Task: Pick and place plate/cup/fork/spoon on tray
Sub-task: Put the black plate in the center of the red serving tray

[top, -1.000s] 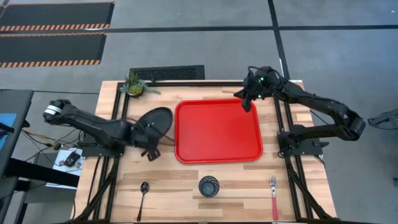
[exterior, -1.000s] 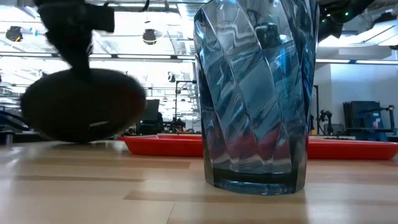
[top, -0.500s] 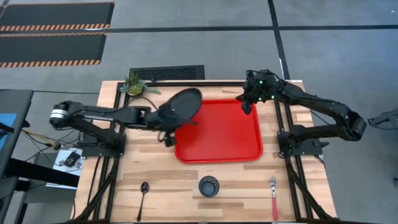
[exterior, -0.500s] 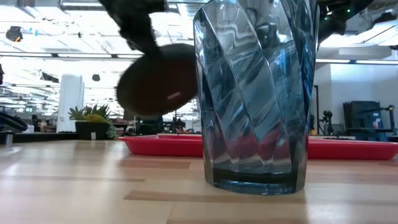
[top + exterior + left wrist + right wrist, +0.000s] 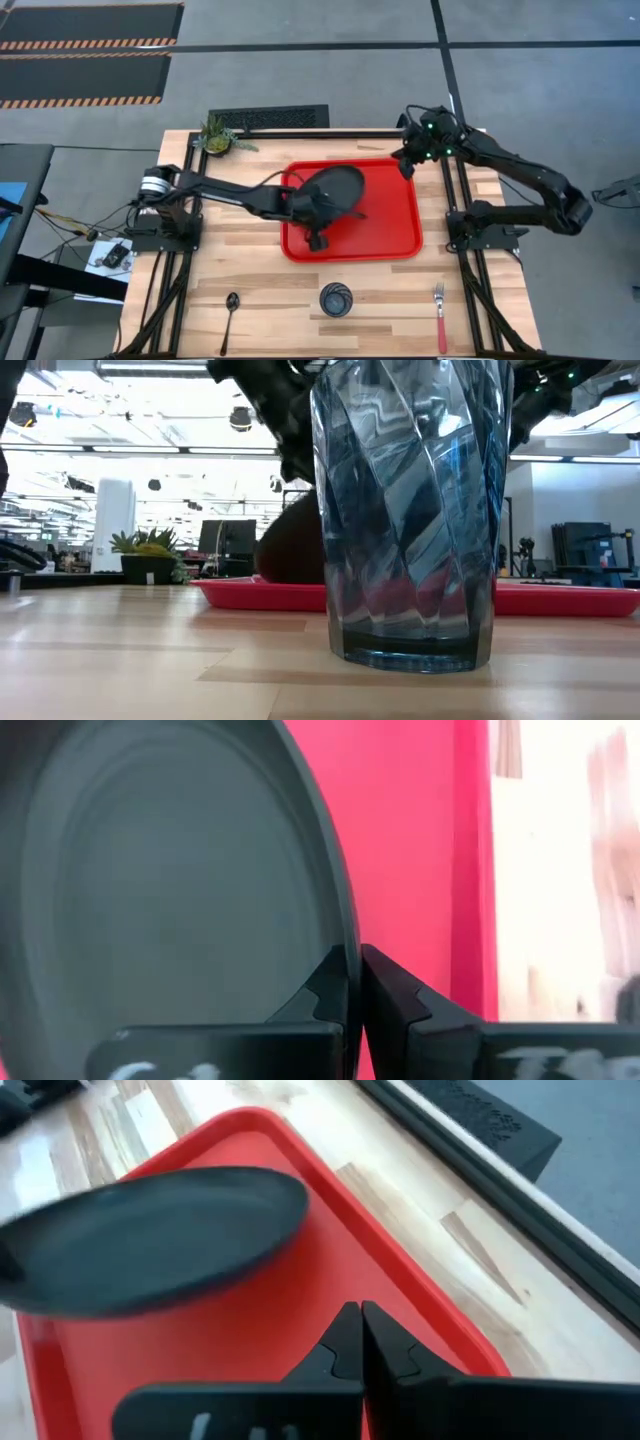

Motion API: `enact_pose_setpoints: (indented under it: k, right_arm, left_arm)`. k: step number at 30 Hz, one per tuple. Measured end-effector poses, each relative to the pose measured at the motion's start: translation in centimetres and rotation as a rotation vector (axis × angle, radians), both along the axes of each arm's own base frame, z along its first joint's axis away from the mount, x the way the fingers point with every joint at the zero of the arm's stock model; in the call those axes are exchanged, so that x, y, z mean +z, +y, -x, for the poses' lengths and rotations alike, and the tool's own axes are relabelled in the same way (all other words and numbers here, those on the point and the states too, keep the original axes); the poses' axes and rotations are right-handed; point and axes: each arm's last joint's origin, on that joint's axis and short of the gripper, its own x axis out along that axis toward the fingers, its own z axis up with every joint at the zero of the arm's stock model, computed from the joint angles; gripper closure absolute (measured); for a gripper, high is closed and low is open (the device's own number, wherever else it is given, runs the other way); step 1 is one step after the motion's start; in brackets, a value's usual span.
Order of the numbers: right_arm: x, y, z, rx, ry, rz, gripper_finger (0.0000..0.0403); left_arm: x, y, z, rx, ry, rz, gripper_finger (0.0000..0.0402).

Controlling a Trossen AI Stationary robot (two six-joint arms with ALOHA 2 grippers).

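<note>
The robot's left gripper will release the black plate on the middle of the red tray point(image 5: 342, 203), a little toward the tray's far edge.
The black plate point(image 5: 338, 186) is over the left half of the red tray point(image 5: 390, 232), tilted, held by my left gripper point(image 5: 312, 207), which is shut on it. It also shows in the right wrist view point(image 5: 150, 1240) and behind the cup in the low view point(image 5: 290, 550). My right gripper point(image 5: 406, 164) is shut and empty above the tray's far right corner. The cup point(image 5: 336, 299) stands upright on the table near the front edge. The spoon point(image 5: 231, 306) lies left of it and the fork point(image 5: 440, 316) lies right of it. My left gripper pinches the plate's rim point(image 5: 345, 935) between its two fingers, on the plate's side toward the table's left and near edge. The fingers come from the table's left. The plate is tilted over the tray; whether its low edge touches the tray, I cannot tell.
A small potted plant point(image 5: 216, 136) stands at the table's far left corner. Bare wood lies between the tray and the front row of cup, spoon and fork. The tray's right half point(image 5: 300, 1310) is bare.
My left gripper has carried the plate from left of the tray toward the table's right, over the tray's left rim, and lowered it above the tray. The plate stays tilted in the hold. My right gripper has shifted slightly toward the far right corner.
</note>
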Motion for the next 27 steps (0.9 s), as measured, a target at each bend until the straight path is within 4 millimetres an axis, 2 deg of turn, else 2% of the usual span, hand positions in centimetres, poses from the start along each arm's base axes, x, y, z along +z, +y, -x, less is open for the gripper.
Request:
enact_pose_setpoints:
  k: [7, 14, 27]
  right_arm:
    - [-0.1, 0.5, 0.5, 0.003, 0.028, -0.036, 0.0396]
    - [-0.4, 1.1, 0.4, 0.026, 0.059, -0.064, 0.0396]
    - [-0.4, 2.0, -0.3, 0.062, 0.06, -0.079, 0.0396]
  left_arm:
    - [-2.5, -0.3, -1.2, 0.009, 0.046, 0.055, 0.0401]
    - [-3.2, -1.1, -1.6, -0.007, 0.041, 0.123, 0.0401]
    - [-6.0, -0.3, -3.5, 0.03, -0.012, 0.166, 0.0401]
